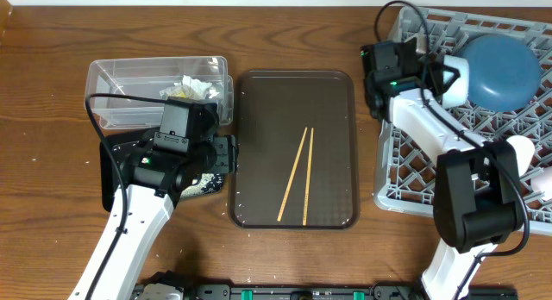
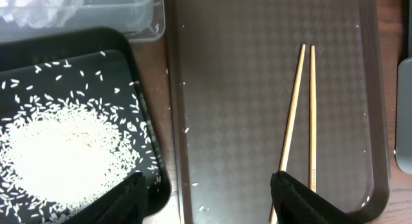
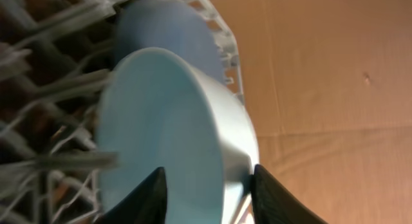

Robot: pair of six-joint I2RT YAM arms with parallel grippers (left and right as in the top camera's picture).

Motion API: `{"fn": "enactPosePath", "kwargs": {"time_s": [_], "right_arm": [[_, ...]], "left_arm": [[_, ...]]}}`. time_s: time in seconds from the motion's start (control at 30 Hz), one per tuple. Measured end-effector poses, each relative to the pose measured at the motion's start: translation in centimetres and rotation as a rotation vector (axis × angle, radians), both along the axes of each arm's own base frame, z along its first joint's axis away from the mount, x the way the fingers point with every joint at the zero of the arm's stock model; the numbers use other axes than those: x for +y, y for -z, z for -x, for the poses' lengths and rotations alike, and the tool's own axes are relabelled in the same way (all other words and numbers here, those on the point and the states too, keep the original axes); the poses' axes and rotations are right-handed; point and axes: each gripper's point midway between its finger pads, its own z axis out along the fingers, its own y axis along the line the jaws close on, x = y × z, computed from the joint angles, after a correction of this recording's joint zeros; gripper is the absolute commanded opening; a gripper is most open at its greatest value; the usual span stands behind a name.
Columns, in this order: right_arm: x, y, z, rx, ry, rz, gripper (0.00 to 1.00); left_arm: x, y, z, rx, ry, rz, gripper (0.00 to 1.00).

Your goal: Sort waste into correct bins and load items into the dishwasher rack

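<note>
The white bowl stands on edge against the blue bowl, so next I push it from its other side (image 1: 467,82) with my right gripper closed and settle it by the rack's side.
The grey dishwasher rack (image 1: 405,181) stands at the right with the blue bowl (image 1: 504,71) in its far part. My right gripper (image 1: 438,76) is opening around the rim of the white bowl (image 1: 457,76), which is on edge against the blue bowl. The right wrist view shows one finger inside the white bowl (image 3: 167,121) and one outside (image 3: 207,198). Two chopsticks (image 1: 297,175) lie on the brown tray (image 1: 259,102). My left gripper (image 1: 220,153) is open and empty over the gap between the black tray (image 1: 110,175) and the brown tray.
The clear tub (image 1: 112,71) at the back left holds the napkin (image 1: 197,86) and the wrapper (image 1: 172,93). Rice (image 2: 64,153) lies piled in the black tray (image 2: 138,114); a few grains dot the brown tray (image 2: 232,89). Two white cups (image 1: 520,149) sit in the rack's right side.
</note>
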Motion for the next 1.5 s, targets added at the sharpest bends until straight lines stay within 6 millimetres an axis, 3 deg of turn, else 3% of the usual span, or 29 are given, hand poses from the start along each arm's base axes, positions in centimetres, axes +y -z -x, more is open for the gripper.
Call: {"fn": "enactPosePath", "kwargs": {"time_s": [0.2, 0.33, 0.5, 0.6, 0.73, 0.83, 0.93, 1.07, 1.3, 1.5], "right_arm": [[0.0, 1.0, 1.5, 0.003, 0.031, -0.050, 0.51], [0.3, 1.2, 1.9, -0.022, 0.024, -0.190, 0.56], [1.5, -0.3, 1.6, -0.093, -0.043, -0.469, 0.61], [2.1, -2.4, 1.6, -0.152, -0.094, -0.628, 0.63], [1.7, -5.4, 1.9, -0.235, -0.134, -0.740, 0.53], [0.5, -6.2, 2.3, -0.267, -0.120, -0.780, 0.31], [-0.7, -5.4, 2.7, -0.255, -0.078, -0.804, 0.12], [-2.4, -3.5, 3.0, -0.243, 0.003, -0.830, 0.01], [-5.0, 0.2, 3.1, -0.245, 0.153, -0.851, 0.01], [-3.5, 3.3, 2.3, -0.186, 0.152, -0.945, 0.01]], "left_arm": [[0.0, 0.1, 0.1, 0.004, 0.001, -0.001, 0.65], [0.0, 0.1, 0.1, 0.005, 0.000, -0.001, 0.65], [0.0, 0.1, 0.1, 0.005, 0.000, -0.001, 0.65], [0.0, 0.1, 0.1, 0.005, 0.001, -0.001, 0.65], [0.0, 0.1, 0.1, 0.006, 0.000, -0.001, 0.66], [0.0, 0.1, 0.1, 0.006, 0.000, -0.002, 0.66], [0.0, 0.1, 0.1, 0.006, 0.000, -0.001, 0.65], [0.0, 0.1, 0.1, 0.007, 0.000, -0.002, 0.65], [0.0, 0.1, 0.2, 0.007, 0.001, -0.002, 0.66], [0.0, 0.1, 0.1, 0.007, 0.001, -0.001, 0.66]]}}
